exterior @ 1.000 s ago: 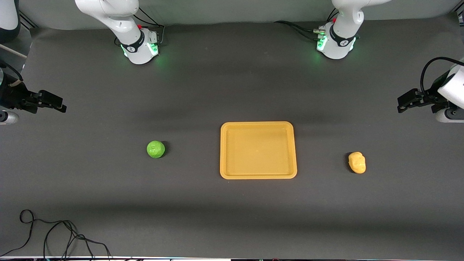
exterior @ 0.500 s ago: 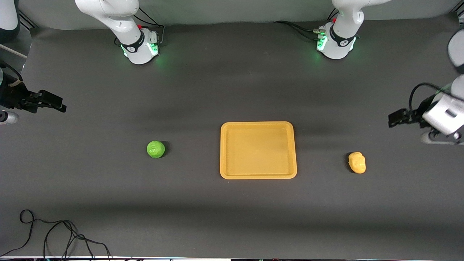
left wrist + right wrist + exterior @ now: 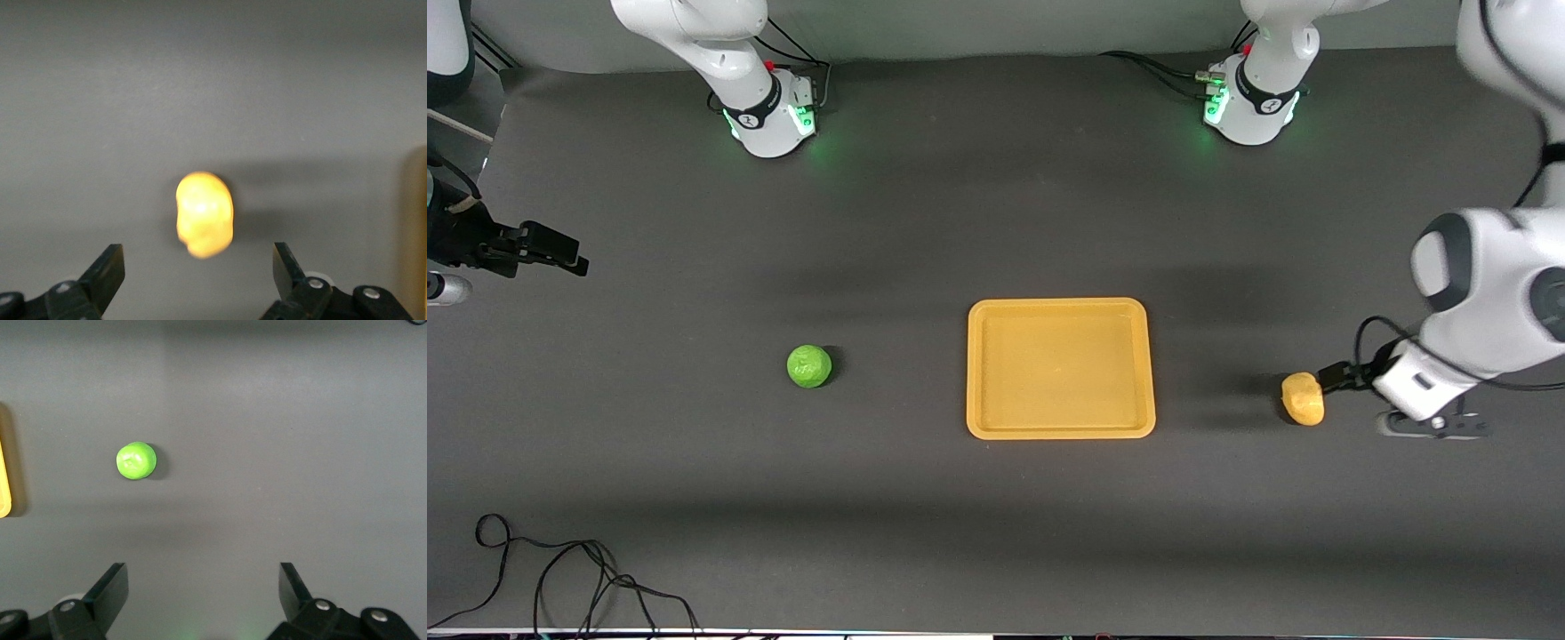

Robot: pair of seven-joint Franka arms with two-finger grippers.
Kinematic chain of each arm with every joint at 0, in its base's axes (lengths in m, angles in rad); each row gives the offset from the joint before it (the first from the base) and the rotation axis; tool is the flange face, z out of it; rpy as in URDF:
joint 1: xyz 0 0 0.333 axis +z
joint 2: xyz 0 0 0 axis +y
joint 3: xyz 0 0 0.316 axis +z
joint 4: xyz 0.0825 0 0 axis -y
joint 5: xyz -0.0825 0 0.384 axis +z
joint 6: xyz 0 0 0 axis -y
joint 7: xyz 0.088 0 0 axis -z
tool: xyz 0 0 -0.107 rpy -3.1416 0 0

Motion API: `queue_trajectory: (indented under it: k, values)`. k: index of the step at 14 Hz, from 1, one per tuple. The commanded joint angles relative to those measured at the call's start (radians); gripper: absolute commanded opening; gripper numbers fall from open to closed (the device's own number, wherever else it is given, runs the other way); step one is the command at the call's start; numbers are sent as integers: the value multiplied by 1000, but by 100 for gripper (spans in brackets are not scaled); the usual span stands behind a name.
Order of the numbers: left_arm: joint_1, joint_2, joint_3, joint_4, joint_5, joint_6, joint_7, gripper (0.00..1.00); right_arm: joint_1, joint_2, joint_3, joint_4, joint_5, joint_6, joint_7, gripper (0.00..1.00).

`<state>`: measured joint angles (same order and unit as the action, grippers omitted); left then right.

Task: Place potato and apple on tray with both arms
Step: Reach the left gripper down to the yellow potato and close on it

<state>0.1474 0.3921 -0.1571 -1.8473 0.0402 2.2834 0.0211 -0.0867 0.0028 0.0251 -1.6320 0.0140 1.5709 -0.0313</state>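
Observation:
The left gripper will next move to the middle of the yellow-orange potato [image 3: 1303, 399] [image 3: 205, 217] and close there, with its fingers on the potato's long sides.
The yellow-orange potato [image 3: 1303, 398] lies on the dark mat toward the left arm's end of the table. My left gripper [image 3: 1334, 378] is open and empty, low over the mat just beside the potato. In the left wrist view the potato [image 3: 204, 215] lies just ahead of the open gripper [image 3: 198, 267], not between the fingers. The green apple [image 3: 809, 366] lies toward the right arm's end. My right gripper [image 3: 560, 255] waits open and empty at that end; its wrist view shows the apple [image 3: 136, 461] well away from the gripper [image 3: 203, 587]. The empty tray [image 3: 1060, 368] lies between the fruits.
A loose black cable [image 3: 560, 578] lies at the table's near corner on the right arm's end. The arm bases [image 3: 769, 116] [image 3: 1249, 107] stand along the edge farthest from the front camera. A tray edge shows in the left wrist view [image 3: 419, 227] and the right wrist view [image 3: 4, 487].
My left arm has swung in from the table's end and down toward the potato, with the gripper now beside it. The right arm, apple, potato and tray have not moved.

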Motion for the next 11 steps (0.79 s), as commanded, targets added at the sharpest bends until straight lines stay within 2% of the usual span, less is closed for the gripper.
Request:
queue_trajectory:
  k: [1,5,6,7,8,10,11]
  values:
    - [-2,34,7,-115,18,196,-15,99,-8,0,10,11,-20,-6,8,100]
    - [-5,154,8,-136,18,344,-56,98,-7,2,10,11,-20,-6,10,100]
    - [-8,159,8,-136,18,338,-76,96,-7,3,10,12,-20,-6,10,100]
    - [-17,160,8,-136,18,334,-79,88,-7,3,10,12,-20,-6,10,100]
    - [-22,160,8,-135,18,332,-79,69,-5,5,10,12,-20,-6,10,100]
    - [-26,151,10,-129,18,291,-81,5,-5,5,10,14,-20,-6,10,100]
    - [-23,149,8,-112,17,241,-101,0,-4,5,12,14,-20,-6,10,100]
